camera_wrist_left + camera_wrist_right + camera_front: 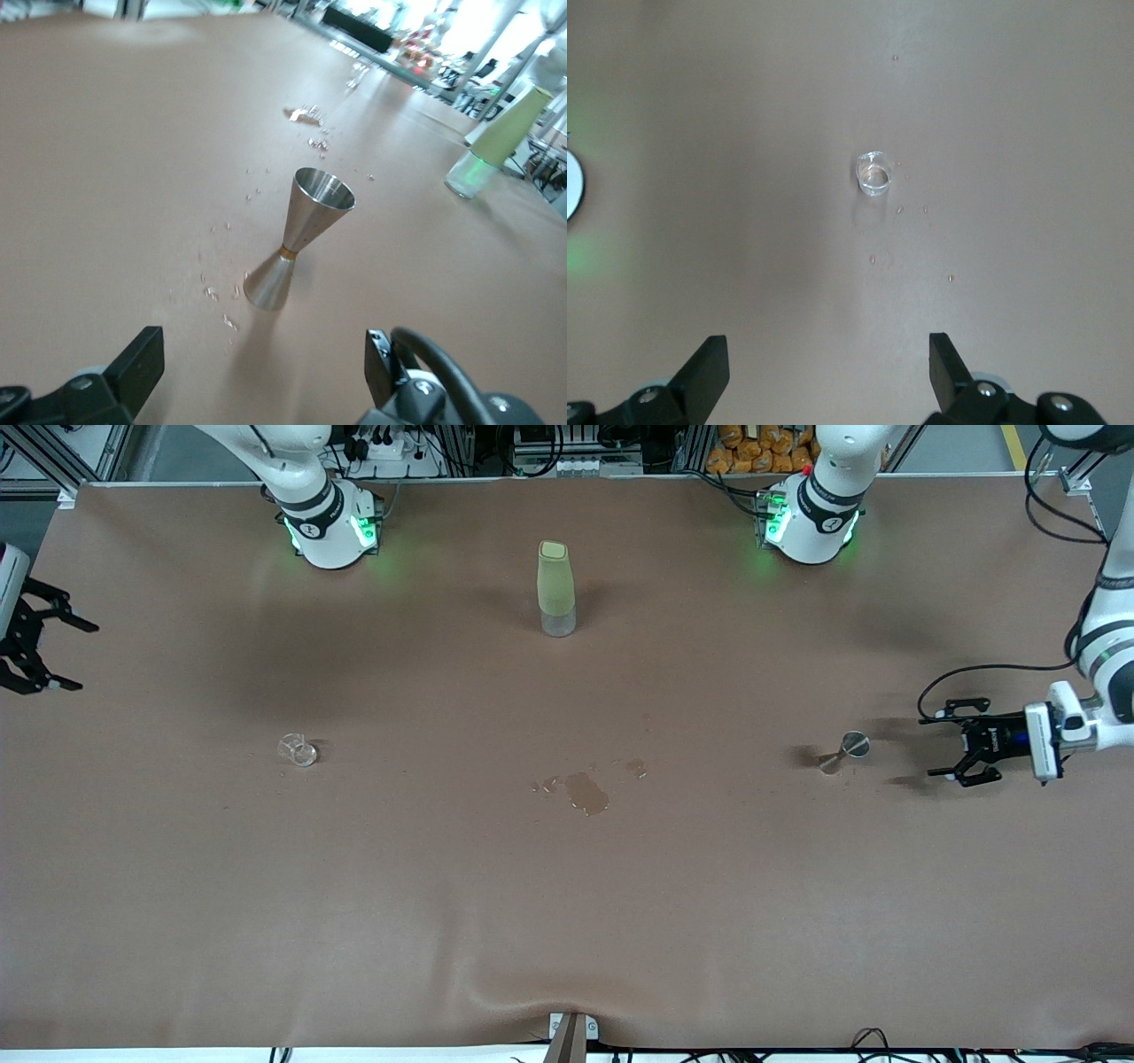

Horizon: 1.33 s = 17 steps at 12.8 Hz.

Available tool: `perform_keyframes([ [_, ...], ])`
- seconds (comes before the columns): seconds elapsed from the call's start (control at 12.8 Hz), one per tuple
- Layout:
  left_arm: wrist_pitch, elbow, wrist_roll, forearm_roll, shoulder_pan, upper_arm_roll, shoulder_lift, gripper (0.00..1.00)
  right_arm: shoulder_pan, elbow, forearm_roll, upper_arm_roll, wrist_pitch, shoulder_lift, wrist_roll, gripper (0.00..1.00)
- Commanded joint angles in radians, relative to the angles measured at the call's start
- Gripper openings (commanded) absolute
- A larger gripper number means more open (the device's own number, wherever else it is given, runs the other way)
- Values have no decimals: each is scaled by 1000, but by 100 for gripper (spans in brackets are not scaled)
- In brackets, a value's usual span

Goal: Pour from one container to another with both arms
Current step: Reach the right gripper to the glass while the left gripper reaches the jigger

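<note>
My left gripper should close on the narrow middle (842,755) (288,253) of the steel jigger, between the jigger's two cups that are shaped like cones.
A steel jigger (846,751) (301,239) stands upright toward the left arm's end of the table. My left gripper (930,746) (263,363) hangs low over the table beside it, open and empty, its jaws facing the jigger with a gap between. A small clear glass cup (299,750) (873,174) sits toward the right arm's end. My right gripper (84,657) (827,363) is up over that end's table edge, open and holding nothing, well apart from the cup.
A tall pale green bottle (556,589) (500,142) with a clear base stands mid-table near the robots' bases. A wet spill (585,790) with droplets lies mid-table between the cup and the jigger. Brown cloth (567,921) covers the table.
</note>
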Motion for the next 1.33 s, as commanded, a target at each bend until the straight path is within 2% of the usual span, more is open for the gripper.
perform_keyframes([
  [0.0, -82, 32, 175, -23, 8, -9, 49, 100, 13, 15, 168, -98, 7, 139, -175, 100],
  [0.16, -155, 74, 302, -26, 1, -12, 131, 100, 25, 19, 316, -149, 8, 242, -322, 100],
  [0.31, -193, 100, 413, -43, 1, -18, 179, 100, 36, 24, 420, -179, 4, 326, -413, 100],
  [0.47, -195, 124, 519, -57, -1, -18, 183, 98, 48, 25, 531, -194, -16, 408, -499, 100],
  [0.7, -195, 126, 577, -60, -15, -32, 184, 97, 51, 30, 707, -211, -103, 550, -621, 100],
  [0.86, -193, 121, 587, -74, -33, -35, 186, 96, 47, 30, 784, -212, -148, 620, -692, 100],
  [1.09, -193, 126, 574, -79, -51, -35, 236, 100, 48, 33, 893, -237, -246, 721, -805, 100],
  [1.25, -193, 126, 579, -89, -53, -35, 247, 100, 48, 33, 927, -237, -271, 753, -856, 100],
])
